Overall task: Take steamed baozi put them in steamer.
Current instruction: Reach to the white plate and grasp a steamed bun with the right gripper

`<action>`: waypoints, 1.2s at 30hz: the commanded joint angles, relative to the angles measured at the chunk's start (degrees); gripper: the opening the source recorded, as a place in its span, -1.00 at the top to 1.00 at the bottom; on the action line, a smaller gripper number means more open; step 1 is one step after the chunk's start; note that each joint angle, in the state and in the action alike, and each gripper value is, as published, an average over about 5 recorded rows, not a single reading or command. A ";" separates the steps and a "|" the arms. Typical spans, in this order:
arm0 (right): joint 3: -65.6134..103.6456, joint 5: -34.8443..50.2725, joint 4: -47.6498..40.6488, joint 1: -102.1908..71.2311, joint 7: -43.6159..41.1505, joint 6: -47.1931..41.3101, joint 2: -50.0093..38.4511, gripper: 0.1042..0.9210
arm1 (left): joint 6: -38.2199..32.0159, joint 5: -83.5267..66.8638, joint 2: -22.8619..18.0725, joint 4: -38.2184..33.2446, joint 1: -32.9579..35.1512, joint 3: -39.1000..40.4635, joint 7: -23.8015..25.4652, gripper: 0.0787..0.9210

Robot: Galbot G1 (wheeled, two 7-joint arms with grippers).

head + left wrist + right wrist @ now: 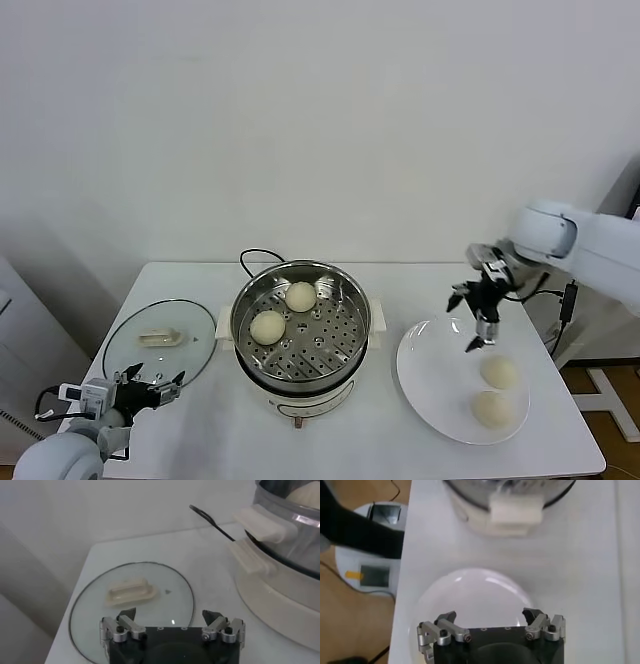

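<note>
My right gripper closes next around the sides of the baozi [492,409] on the white plate that is nearest the front edge of the table.
The steel steamer [345,296] stands mid-table on its white base and holds two cream-white baozi [301,295] [267,326] on its perforated floor. Two more baozi [499,372] [491,408] lie on the white plate [425,375] at the right. My right gripper [474,316] hangs open and empty above the plate's far part; in the right wrist view [490,618] its jaws stand wide over bare plate [470,595]. My left gripper [150,378] is open and empty, parked low at the front left by the glass lid [130,345].
The glass lid with its cream handle [131,591] lies flat left of the steamer, under my left gripper [170,615]. The steamer's white side handle [260,522] and black cord [210,520] are near. The table's right edge is close beside the plate.
</note>
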 commanded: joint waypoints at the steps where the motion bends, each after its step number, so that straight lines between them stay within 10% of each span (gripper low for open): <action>1: 8.09 -9.87 0.52 -12.20 -1.85 3.32 -5.74 -0.76 | 0.05 -0.02 0.09 0.09 -0.05 0.00 0.00 -0.77; 36: 27.31 -22.10 -4.55 -36.11 -2.06 7.56 -4.41 -0.76 | 0.19 0.18 -0.10 0.89 -0.52 0.50 -0.02 -0.77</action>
